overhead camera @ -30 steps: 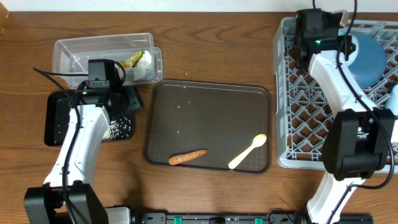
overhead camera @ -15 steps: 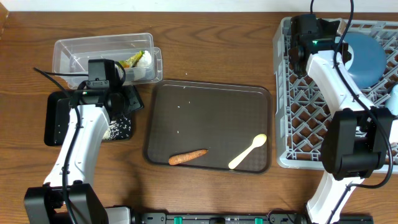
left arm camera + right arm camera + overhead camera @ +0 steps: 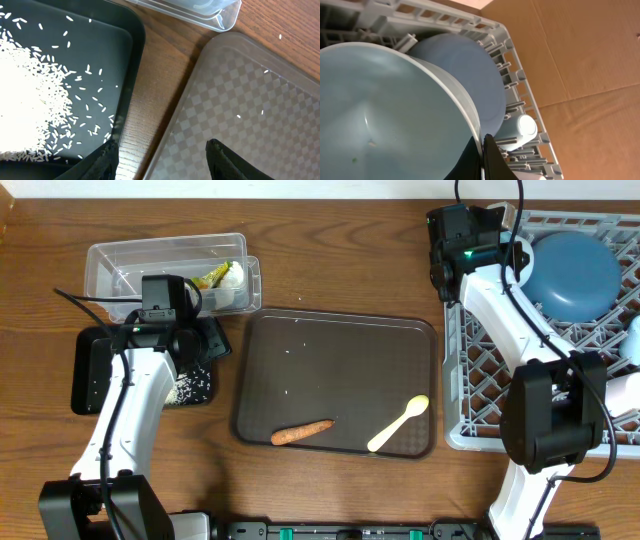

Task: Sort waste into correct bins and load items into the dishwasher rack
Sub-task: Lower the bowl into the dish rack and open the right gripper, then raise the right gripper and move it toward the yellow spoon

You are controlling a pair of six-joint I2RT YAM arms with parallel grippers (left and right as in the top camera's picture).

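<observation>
I should set the light-blue bowl down with my right gripper between the dark-blue plate and the rack's side (image 3: 490, 278) near the brown tray. The light-blue bowl is now just to the left of the plate.
My right gripper (image 3: 482, 145) is shut on the rim of a light-blue bowl (image 3: 395, 110), held over the grey dishwasher rack (image 3: 480, 380); the large dark-blue plate (image 3: 573, 268) sits at the rack's back. The plate and a small light-blue cup (image 3: 520, 130) stand behind the held bowl. My left gripper (image 3: 162, 150) is open and empty, above the gap between the black tray (image 3: 115, 60) and the brown tray (image 3: 250, 100). Rice (image 3: 30, 100) lies in the black tray. The carrot (image 3: 302, 432) and cream spoon (image 3: 398, 424) lie on the brown tray. The clear tub (image 3: 120, 265) holds tissue (image 3: 232, 277) and a wrapper (image 3: 212, 278).
A few loose rice grains (image 3: 262, 112) lie on the brown tray. A light-blue cup (image 3: 632, 335) shows at the rack's right edge. The rack's wall (image 3: 530, 100) and pegs stand close around the plate. A cardboard surface lies beyond the rack.
My right arm has swung left along the rack's back, and the held light-blue bowl has moved left with it. The left arm has not moved.
</observation>
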